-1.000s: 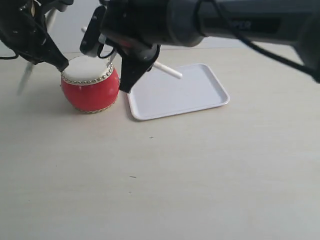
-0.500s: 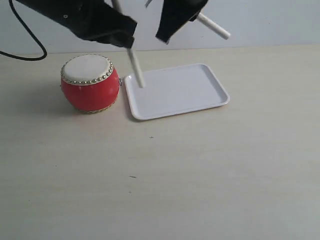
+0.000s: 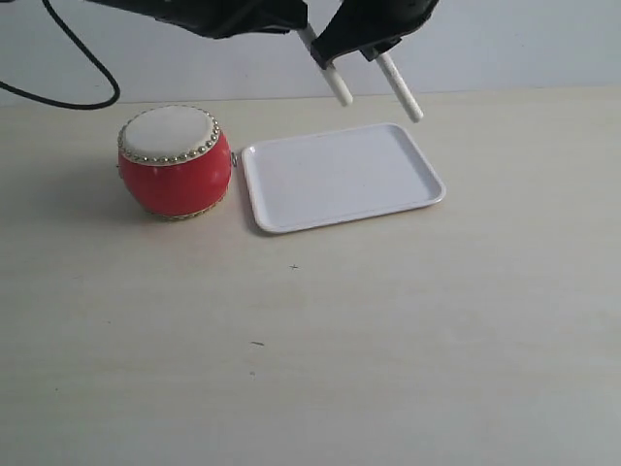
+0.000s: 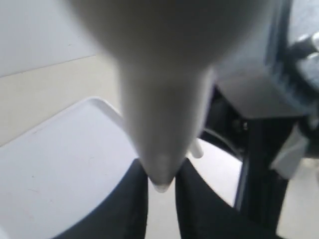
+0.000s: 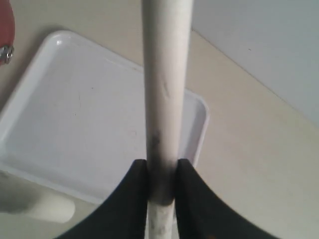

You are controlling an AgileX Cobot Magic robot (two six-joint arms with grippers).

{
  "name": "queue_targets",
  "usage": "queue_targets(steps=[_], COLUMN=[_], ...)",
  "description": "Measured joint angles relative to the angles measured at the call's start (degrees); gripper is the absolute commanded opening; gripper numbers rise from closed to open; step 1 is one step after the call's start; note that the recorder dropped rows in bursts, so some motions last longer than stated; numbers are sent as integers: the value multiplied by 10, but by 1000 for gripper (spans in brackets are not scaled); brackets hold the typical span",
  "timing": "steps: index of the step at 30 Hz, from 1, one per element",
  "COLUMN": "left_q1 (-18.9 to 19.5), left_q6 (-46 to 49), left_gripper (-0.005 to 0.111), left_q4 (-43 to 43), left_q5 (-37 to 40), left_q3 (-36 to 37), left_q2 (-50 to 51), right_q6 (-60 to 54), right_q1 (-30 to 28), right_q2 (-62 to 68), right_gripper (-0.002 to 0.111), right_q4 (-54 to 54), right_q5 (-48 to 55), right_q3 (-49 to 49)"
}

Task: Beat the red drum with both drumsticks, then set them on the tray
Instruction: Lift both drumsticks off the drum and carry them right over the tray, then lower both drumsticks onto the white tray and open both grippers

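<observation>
My left gripper is carrying its drumstick, which now slants down toward the tray. It will release it across the middle of the white tray [image 3: 337,174], beside the other drumstick.
The red drum [image 3: 175,161] stands on the table left of the white tray [image 3: 340,177], with nothing touching its cream top. Both grippers hover high above the tray's far edge. My left gripper [image 3: 303,27] [image 4: 162,172] is shut on one drumstick [image 3: 330,78] [image 4: 164,99], which slants down toward the tray [image 4: 60,164]. My right gripper [image 3: 374,47] [image 5: 161,167] is shut on the other drumstick [image 3: 400,89] [image 5: 167,89], also pointing down over the tray [image 5: 75,119]. The two sticks run side by side and apart, their tips above the tray and not touching it.
Pale wooden table [image 3: 320,349] runs in front of the drum and tray. A light wall [image 3: 524,44] rises behind. A black cable [image 3: 68,97] loops at the far left. A sliver of the drum [image 5: 5,27] shows in the right wrist view.
Both arms have risen from the drum and swung right, carrying the sticks. The left stick tip has moved away from the drum; both sticks now hang over the tray's far side.
</observation>
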Motion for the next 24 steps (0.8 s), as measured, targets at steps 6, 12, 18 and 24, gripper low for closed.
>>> queue_targets(steps=[6, 12, 18, 24], left_q1=[0, 0, 0, 0], left_q6=[113, 210, 227, 227], left_gripper=[0, 0, 0, 0], left_q4=[-59, -134, -173, -198], left_q5=[-56, -80, -74, -58], left_q3=[0, -5, -49, -75], left_q2=[75, 144, 192, 229], right_q6=[-2, -6, 2, 17], right_q1=[-2, -3, -3, -8], right_q2=[35, 91, 152, 176], right_gripper=[0, 0, 0, 0], right_q4=[8, -18, -50, -56], right_q5=[-71, -116, -130, -163], right_q3=[0, 0, 0, 0])
